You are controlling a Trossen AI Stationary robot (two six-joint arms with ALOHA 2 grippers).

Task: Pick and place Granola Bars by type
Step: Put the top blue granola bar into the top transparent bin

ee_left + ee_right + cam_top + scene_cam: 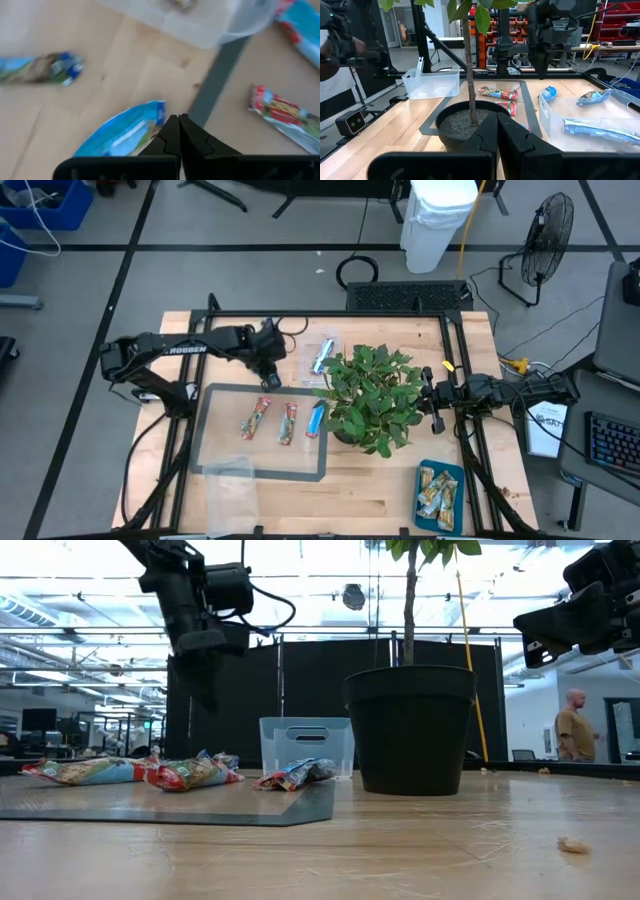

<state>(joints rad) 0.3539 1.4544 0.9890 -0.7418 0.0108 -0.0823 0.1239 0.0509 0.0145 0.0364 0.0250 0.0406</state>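
My left gripper is closed and empty above the blue bar outside the clear tub. Next, I lower it again, open it and take the bar's end (158,112) nearest the mat.
On the grey mat (212,405) lie two red-and-tan bars (257,418) (288,423) and a blue bar (316,418). More blue bars lie in a clear tub (322,357) beyond the mat. Green-and-beige bars fill the teal tray (438,492). My left gripper (268,370) (177,120) is shut and raised above the wood by the mat's far edge. A blue bar (122,132) lies flat on the wood below it. My right gripper (432,395) (497,120) is shut and hovers in the air right of the plant.
A potted plant (370,395) in a black pot (410,730) stands between the two arms. A second clear tub (230,470) sits on the mat's near left corner. Another blue bar (40,67) lies on bare wood. A person (573,730) stands in the room behind.
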